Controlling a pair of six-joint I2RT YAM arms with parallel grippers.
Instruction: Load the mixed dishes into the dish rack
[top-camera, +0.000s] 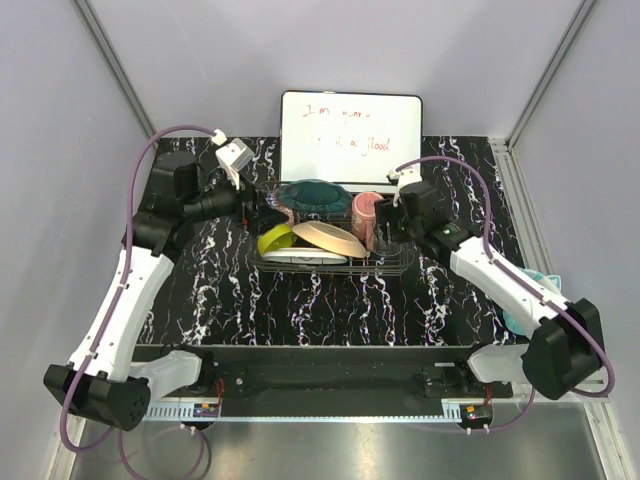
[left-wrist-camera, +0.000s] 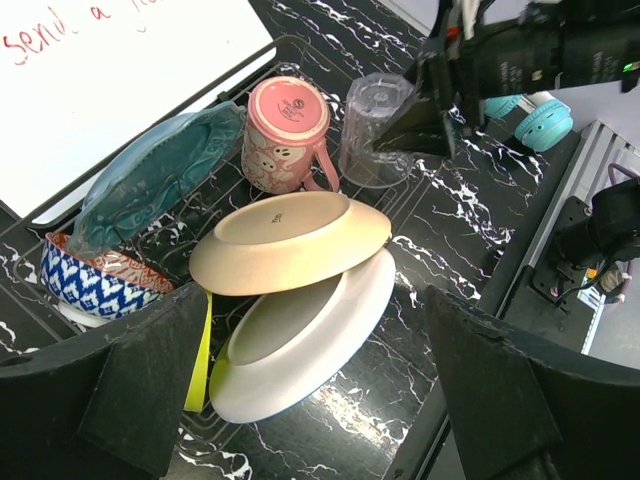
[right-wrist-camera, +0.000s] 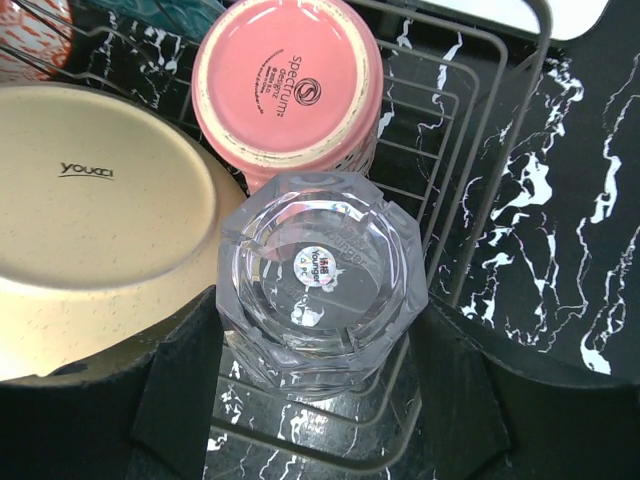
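My right gripper has the clear glass to put down. It will set the glass in the dish rack between the peach plate and the rack's wire side (top-camera: 385, 243) (right-wrist-camera: 335, 290).
The dish rack (top-camera: 400, 265) sits mid-table and holds all the dishes. The teal plate (top-camera: 315, 193) leans at the back over the red patterned bowl (left-wrist-camera: 90, 280). The peach plate (left-wrist-camera: 290, 240) lies upside down on the white plate (left-wrist-camera: 300, 340), with the lime-green bowl (left-wrist-camera: 200, 350) edge behind. The pink mug (right-wrist-camera: 285, 85) and clear glass (right-wrist-camera: 320, 280) stand upside down at the rack's right end. My right gripper (right-wrist-camera: 325, 400) is closed on the glass. My left gripper (left-wrist-camera: 315, 400) is open and empty above the rack's left front.
A white whiteboard (top-camera: 350, 122) with red writing stands behind the rack. Teal headphones (left-wrist-camera: 545, 120) lie at the table's right edge. The rack's wire wall (right-wrist-camera: 500, 150) runs just right of the glass. A metal rail (top-camera: 320, 410) borders the near edge.
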